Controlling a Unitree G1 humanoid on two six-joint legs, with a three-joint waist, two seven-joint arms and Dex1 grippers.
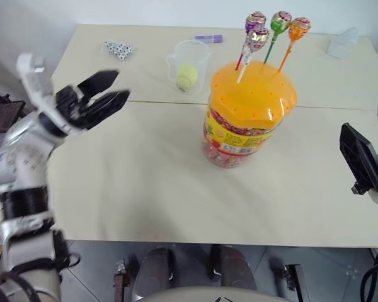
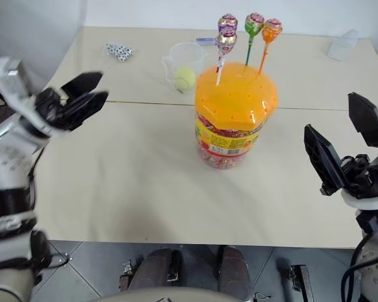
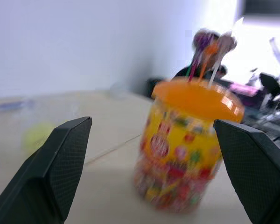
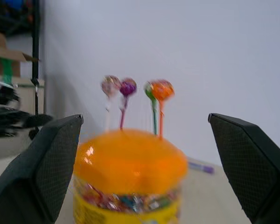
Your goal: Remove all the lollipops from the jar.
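Observation:
Next, my left gripper will go to the purple lollipop's red stick point(image 1: 242, 55) point(image 3: 194, 66) and close there, just below the wrapper.
The jar point(image 1: 247, 119), a clear tub of candies with a yellow-red label and a domed orange lid, stands mid-table. Several lollipops stand upright with their sticks in the lid's holes: purple point(image 1: 255, 21), pink-silver point(image 1: 258, 38), green point(image 1: 280, 21) and orange point(image 1: 299, 27). My left gripper point(image 1: 108, 90) hovers open to the left of the jar, well apart from it, nothing between its fingers. On the right, near the table's edge, my right gripper point(image 2: 345, 137) is raised and open, also empty. Both wrist views look at the jar point(image 3: 189, 144) point(image 4: 130, 177) between wide-spread fingers.
Behind the jar stands a clear measuring cup point(image 1: 190, 65) with a yellow ball point(image 1: 187, 76) inside. A purple marker point(image 1: 209, 39) and a small patterned packet point(image 1: 118, 49) lie farther back. A clear plastic item point(image 1: 342, 43) sits at the far right corner.

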